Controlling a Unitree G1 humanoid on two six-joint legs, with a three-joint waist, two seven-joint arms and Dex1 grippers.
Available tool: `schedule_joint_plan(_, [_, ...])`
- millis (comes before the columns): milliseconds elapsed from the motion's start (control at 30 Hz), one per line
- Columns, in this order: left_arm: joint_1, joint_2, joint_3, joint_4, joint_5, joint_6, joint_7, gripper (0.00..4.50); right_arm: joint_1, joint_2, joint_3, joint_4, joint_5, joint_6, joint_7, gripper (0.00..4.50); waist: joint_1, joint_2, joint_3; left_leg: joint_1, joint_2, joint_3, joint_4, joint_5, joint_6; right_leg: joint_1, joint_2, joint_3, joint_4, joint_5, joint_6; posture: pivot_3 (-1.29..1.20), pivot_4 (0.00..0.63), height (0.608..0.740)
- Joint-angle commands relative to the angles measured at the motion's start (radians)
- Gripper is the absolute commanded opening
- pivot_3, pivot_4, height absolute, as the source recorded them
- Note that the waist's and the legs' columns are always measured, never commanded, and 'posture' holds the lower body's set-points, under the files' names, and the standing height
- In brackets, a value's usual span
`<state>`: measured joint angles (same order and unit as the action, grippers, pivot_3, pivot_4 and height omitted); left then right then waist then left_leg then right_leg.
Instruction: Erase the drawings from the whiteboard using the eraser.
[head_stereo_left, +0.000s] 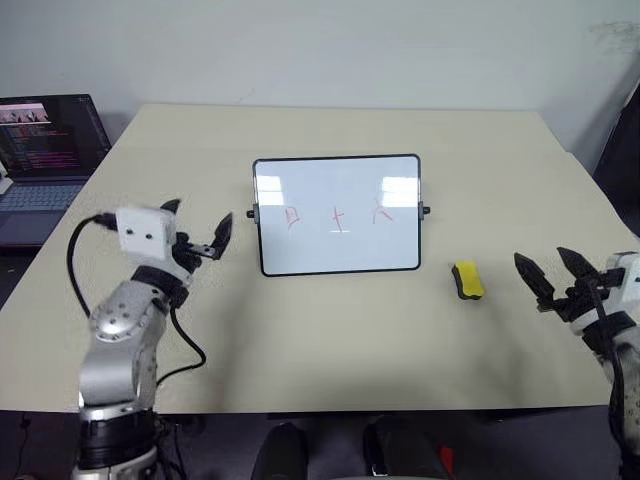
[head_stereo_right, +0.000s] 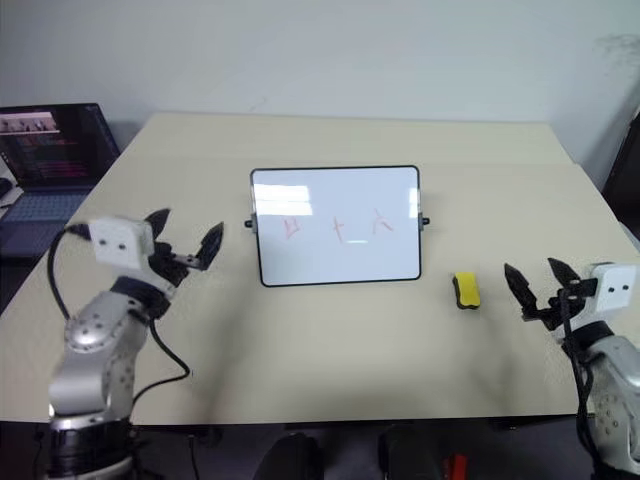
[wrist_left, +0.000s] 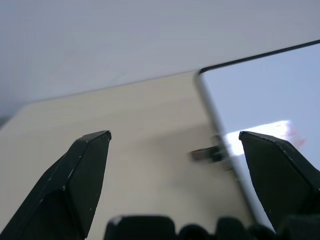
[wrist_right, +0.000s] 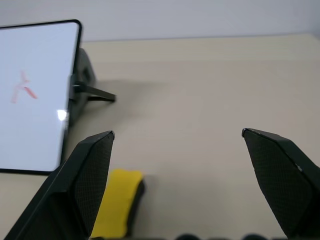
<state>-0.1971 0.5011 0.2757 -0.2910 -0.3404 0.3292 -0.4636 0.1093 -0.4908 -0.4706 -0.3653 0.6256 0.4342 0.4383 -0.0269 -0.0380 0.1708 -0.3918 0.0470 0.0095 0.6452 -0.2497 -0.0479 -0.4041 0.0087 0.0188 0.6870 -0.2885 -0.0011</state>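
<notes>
The robot's right gripper will close on the long sides of the yellow eraser (head_stereo_left: 468, 280) (wrist_right: 118, 202), since the red drawings on the whiteboard need to be wiped.
The whiteboard (head_stereo_left: 337, 214) stands tilted on its stand in the middle of the table, black-framed, with knobs at both sides. Three red drawings (head_stereo_left: 337, 216) run across it: a small square, a cross and a caret-like stroke. The yellow eraser (head_stereo_left: 468, 280) lies flat on the table just right of the board's lower right corner. My left gripper (head_stereo_left: 198, 230) hovers open to the left of the board, pointing toward its left edge. My right gripper (head_stereo_left: 550, 270) is open and empty, a short way right of the eraser, which appears beside its left finger (wrist_right: 75, 185) in the right wrist view.
A beige table (head_stereo_left: 330, 350) carries everything. An open laptop (head_stereo_left: 45, 150) sits off the table's far left corner. A white wall rises behind the table. Bare tabletop lies in front of the board and behind it.
</notes>
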Motion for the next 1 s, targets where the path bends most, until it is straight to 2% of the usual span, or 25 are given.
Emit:
schedule_joint_plan(33, [-0.048,0.091,-0.062,-0.064,-0.146,0.091,-0.215,4.5,0.053,0.02,-0.02,-0.143,0.065,0.045,-0.039,4.47,0.0,0.0,0.0,0.0,0.0,0.0,0.0,0.0,0.0,0.0,0.0,0.0,0.0,0.0,0.0,0.0,0.15,0.74])
schedule_joint_plan(167, [-0.084,0.202,-0.127,-0.041,-0.219,0.141,-0.422,4.5,0.124,0.042,-0.002,-0.262,0.106,0.1,-0.094,4.47,-0.001,0.001,0.0,0.0,0.0,-0.001,0.0,0.0,0.0,0.0,0.002,0.0,0.0,-0.001,0.002,0.0,0.15,0.74])
schedule_joint_plan(267, [-0.089,0.296,-0.175,-0.067,-0.277,0.21,-0.57,4.5,0.172,0.062,0.017,-0.353,0.272,0.208,-0.152,4.47,-0.005,0.001,0.0,0.001,0.0,-0.001,0.0,0.0,0.0,0.0,0.003,0.001,-0.001,-0.001,0.002,0.0,0.15,0.74])
schedule_joint_plan(367, [-0.093,0.34,-0.207,-0.093,-0.279,0.211,-0.63,4.5,0.146,0.041,0.048,-0.373,0.254,0.222,-0.174,4.47,-0.006,0.002,0.001,0.001,0.001,-0.002,-0.001,0.0,0.0,0.0,0.003,0.001,0.0,-0.002,0.001,0.0,0.15,0.74])
schedule_joint_plan(533, [-0.111,0.32,-0.291,-0.078,-0.209,0.142,-0.663,4.5,0.132,0.036,0.077,-0.374,0.218,0.243,-0.236,4.47,0.0,0.002,0.001,0.001,0.0,-0.001,0.0,0.0,0.0,0.0,0.005,0.001,-0.001,-0.002,0.001,0.0,0.15,0.74])
schedule_joint_plan(667, [-0.158,0.269,-0.369,-0.032,-0.144,0.067,-0.688,4.5,0.086,0.031,0.086,-0.336,0.15,0.298,-0.362,4.47,0.002,0.002,0.001,-0.002,0.0,-0.001,0.0,0.0,0.0,0.0,0.005,-0.001,-0.004,-0.001,0.002,0.0,0.15,0.74])
schedule_joint_plan(800, [-0.176,0.253,-0.401,-0.008,-0.105,0.017,-0.712,4.5,0.06,0.017,0.099,-0.367,0.174,0.355,-0.387,4.47,-0.001,0.002,0.001,-0.003,-0.001,-0.001,0.0,0.0,0.0,-0.001,0.005,0.0,-0.006,-0.001,0.002,0.0,0.15,0.74])
schedule_joint_plan(1000, [-0.162,0.24,-0.417,0.04,-0.051,-0.056,-0.724,4.5,-0.031,0.028,0.112,-0.339,0.117,0.408,-0.479,4.47,-0.004,0.002,0.001,-0.003,0.0,-0.002,0.0,0.0,0.001,-0.002,0.006,0.0,-0.005,-0.002,0.001,0.0,0.15,0.74])
